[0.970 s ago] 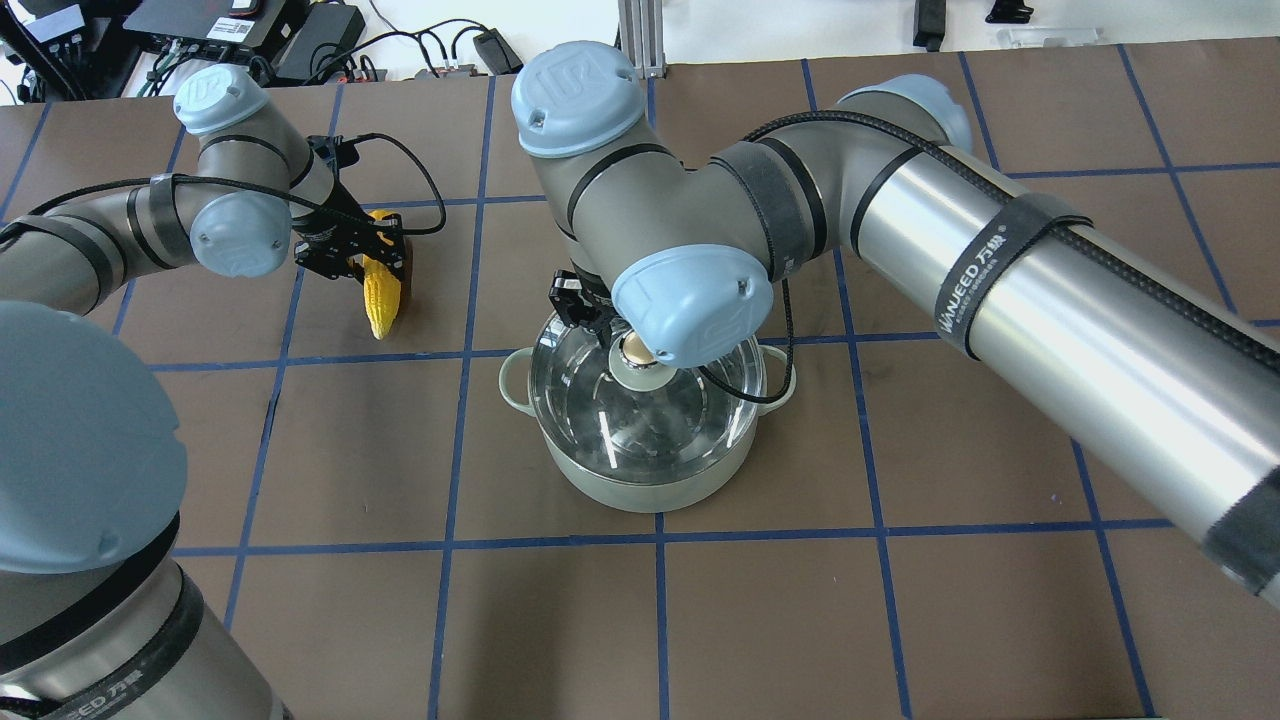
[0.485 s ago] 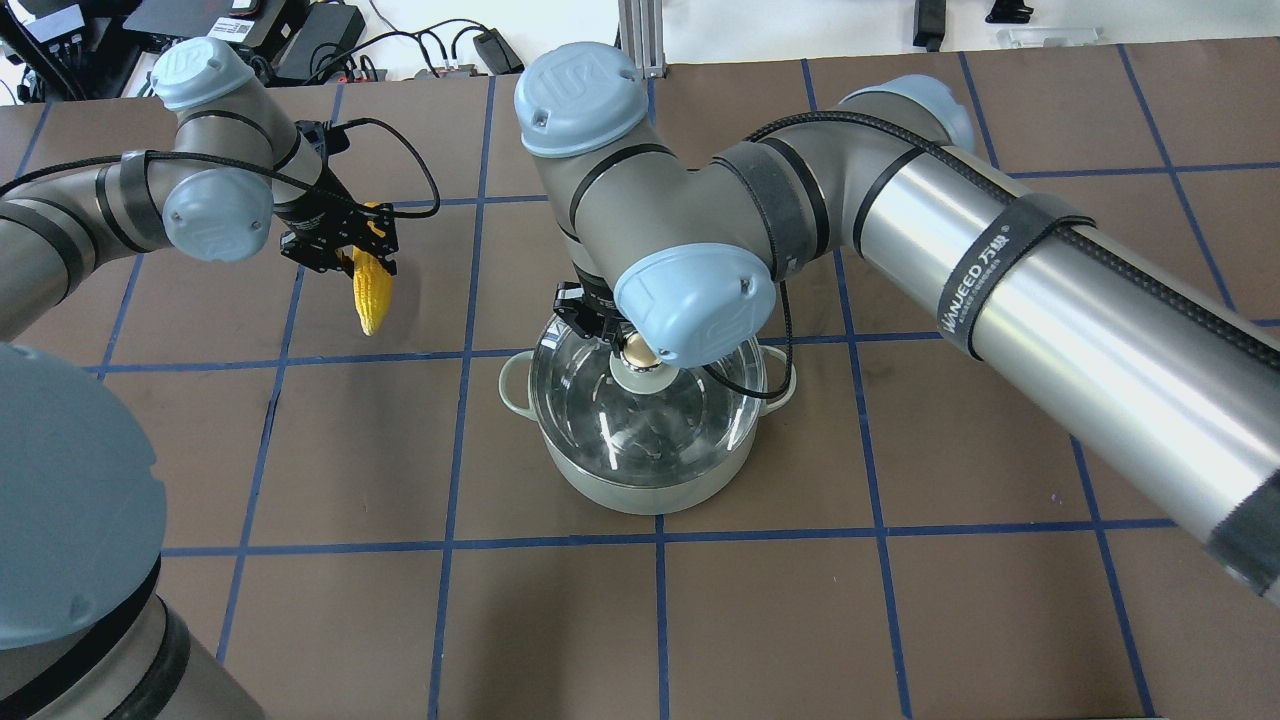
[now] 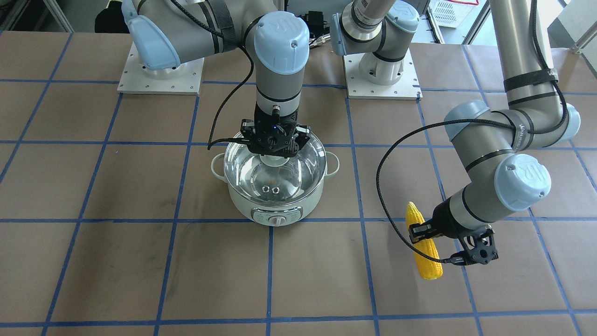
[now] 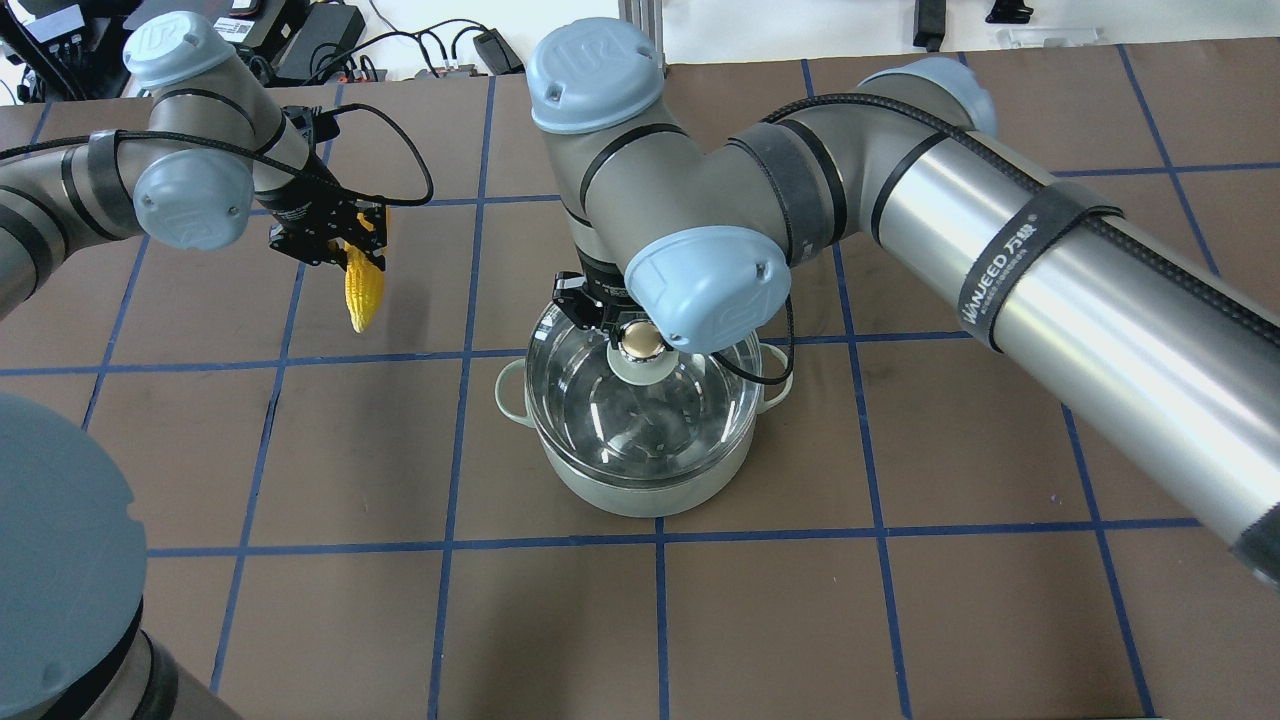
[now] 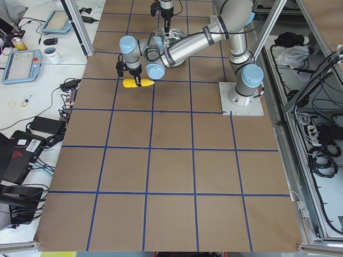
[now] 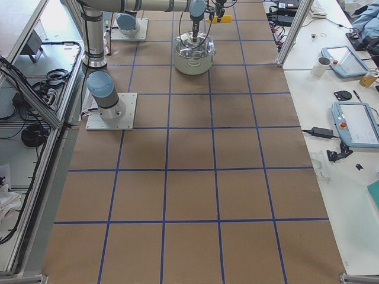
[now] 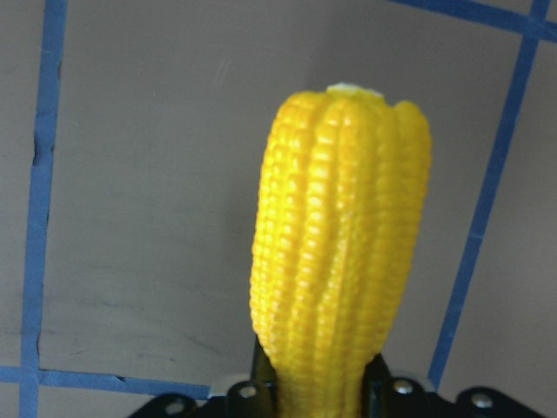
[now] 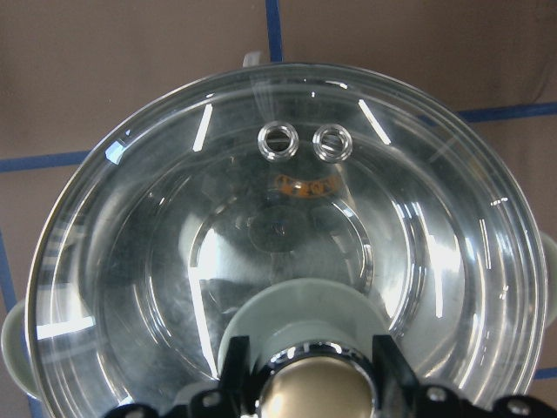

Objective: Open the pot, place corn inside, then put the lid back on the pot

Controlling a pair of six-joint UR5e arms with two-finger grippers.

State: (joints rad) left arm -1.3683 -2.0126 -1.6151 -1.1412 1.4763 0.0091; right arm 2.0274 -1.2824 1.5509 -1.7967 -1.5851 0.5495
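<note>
My left gripper is holding the yellow corn in the air beside the pot and will release it on the pale green pot's bottom (image 3: 266, 176), lengthwise towards the pot's front dial.
The pale green pot (image 3: 275, 210) stands mid-table, also in the overhead view (image 4: 640, 497). The glass lid (image 3: 275, 179) (image 4: 640, 410) (image 8: 287, 226) covers its mouth; I cannot tell whether it rests on the rim or hangs just above it. My right gripper (image 3: 274, 153) (image 4: 637, 340) (image 8: 318, 383) points straight down and is shut on the lid's beige knob (image 8: 318, 396). My left gripper (image 3: 423, 233) (image 4: 358, 252) (image 7: 318, 392) is shut on the yellow corn (image 3: 423, 254) (image 4: 363, 292) (image 7: 344, 244). It holds the corn in the air, left of the pot.
The brown table carries a blue tape grid. Two arm base plates (image 3: 158, 77) (image 3: 380, 86) sit at the robot's side. Cables and power boxes (image 4: 300, 30) lie beyond the table's far edge. A side bench with tablets and a mug (image 5: 51, 53) stands beside the table.
My left gripper has lifted the corn off the table and carried it a little back and left. My right arm has risen slightly with the knob in its grip.
</note>
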